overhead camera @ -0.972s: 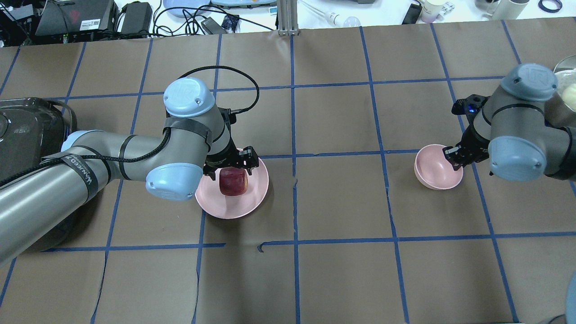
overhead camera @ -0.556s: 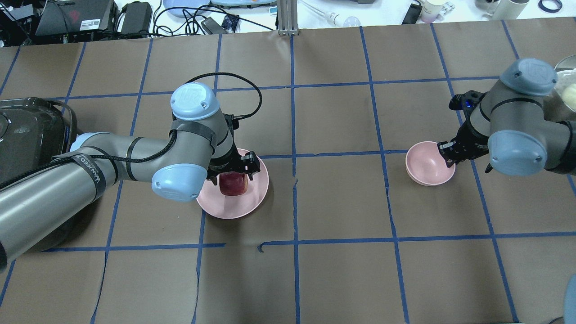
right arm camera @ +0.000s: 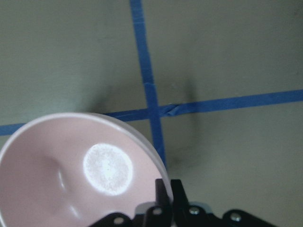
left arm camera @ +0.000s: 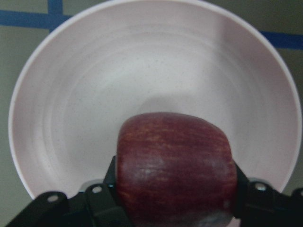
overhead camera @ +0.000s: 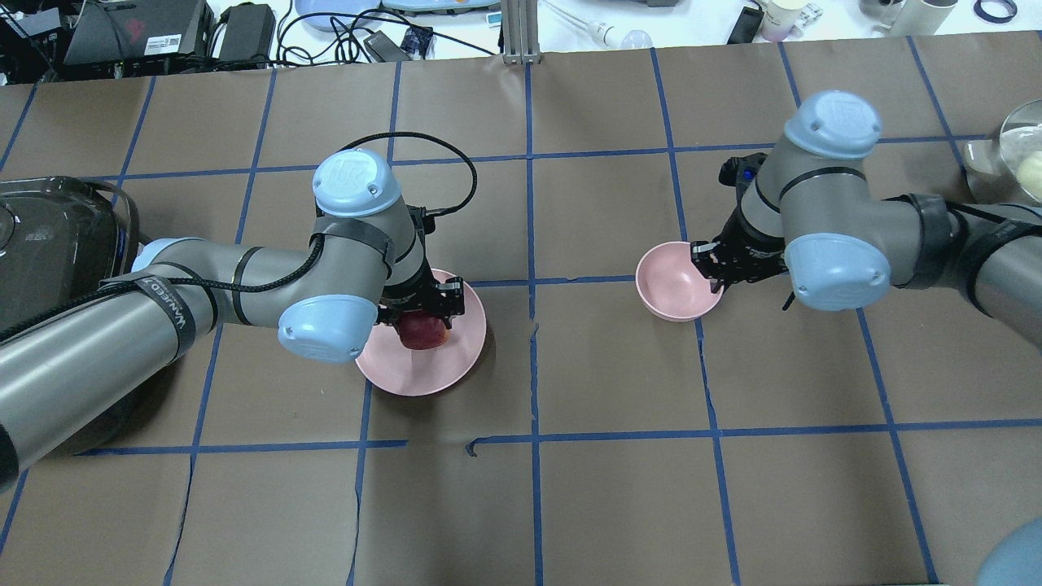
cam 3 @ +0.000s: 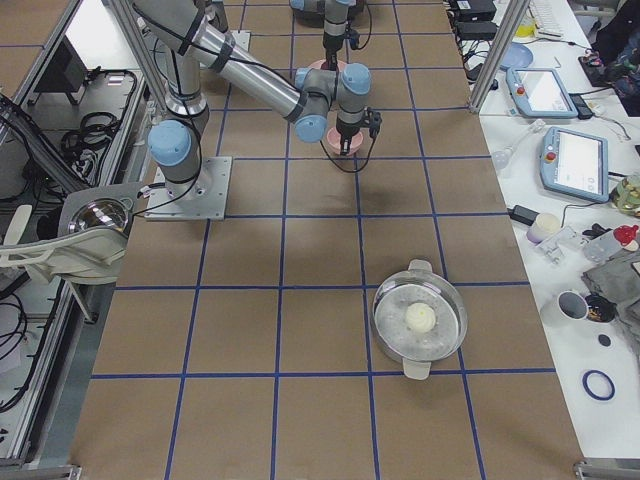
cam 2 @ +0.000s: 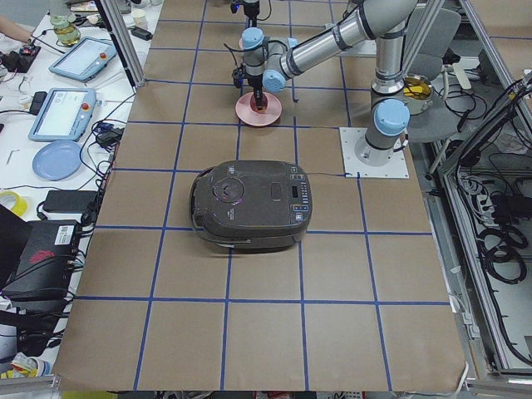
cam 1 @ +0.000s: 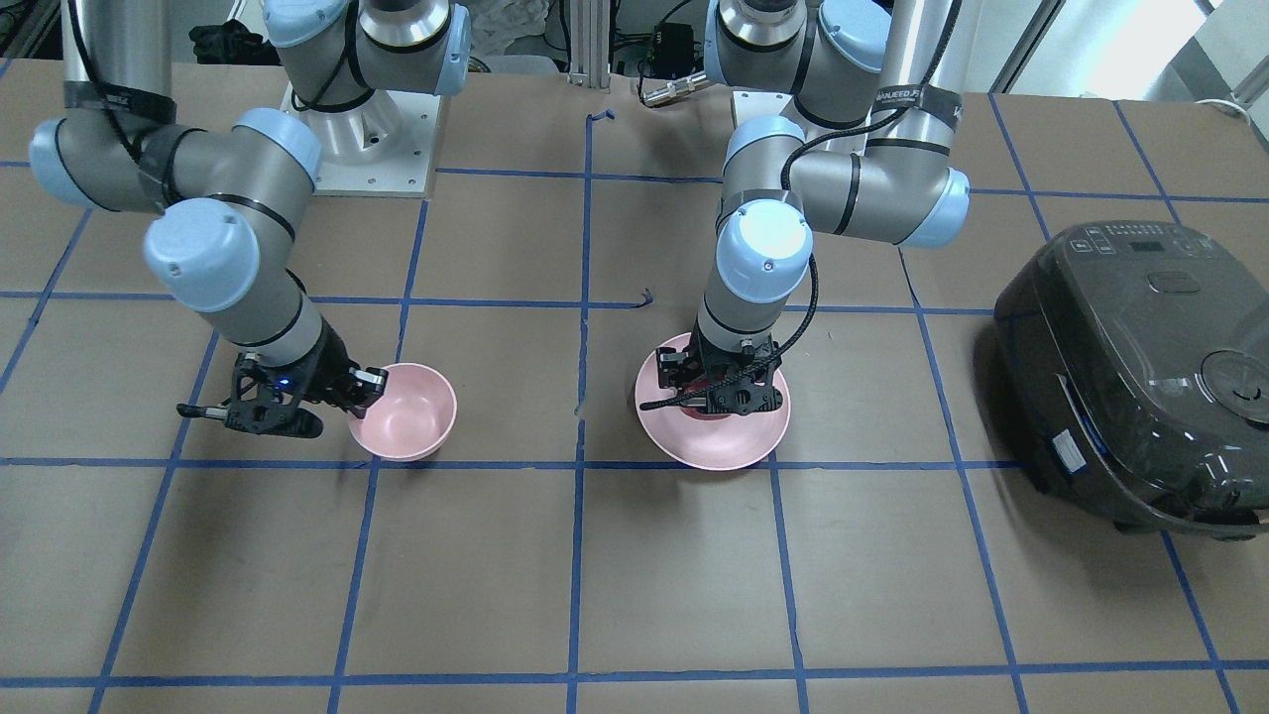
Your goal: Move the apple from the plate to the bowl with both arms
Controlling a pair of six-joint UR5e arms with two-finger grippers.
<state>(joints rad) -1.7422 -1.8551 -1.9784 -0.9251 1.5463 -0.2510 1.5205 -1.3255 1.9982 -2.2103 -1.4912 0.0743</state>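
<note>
The apple, which still sits on the pale pink plate, will be let go by my left gripper in the small pink bowl (cam 1: 470,436), by the blue tape that is between the bowl and the plate.
The dark red apple (overhead camera: 421,330) sits on the pale pink plate (overhead camera: 423,374), left of the table's middle. My left gripper (overhead camera: 419,313) is down over it. In the left wrist view its fingers press both sides of the apple (left arm camera: 175,165) above the plate (left arm camera: 142,71). My right gripper (overhead camera: 707,262) is shut on the right rim of the small pink bowl (overhead camera: 676,281), right of the middle. The right wrist view shows the rim of the bowl (right arm camera: 71,165) pinched between the fingers. In the front view the bowl (cam 1: 406,412) is left of the plate (cam 1: 714,446).
A dark rice cooker (overhead camera: 49,244) stands at the far left, beside my left arm. A glass lidded pot (overhead camera: 1022,155) stands at the far right edge. Cables and devices lie beyond the table's far edge.
My right arm has carried the bowl leftward, toward the table's middle. My left gripper has come down and closed on the apple on the plate.
</note>
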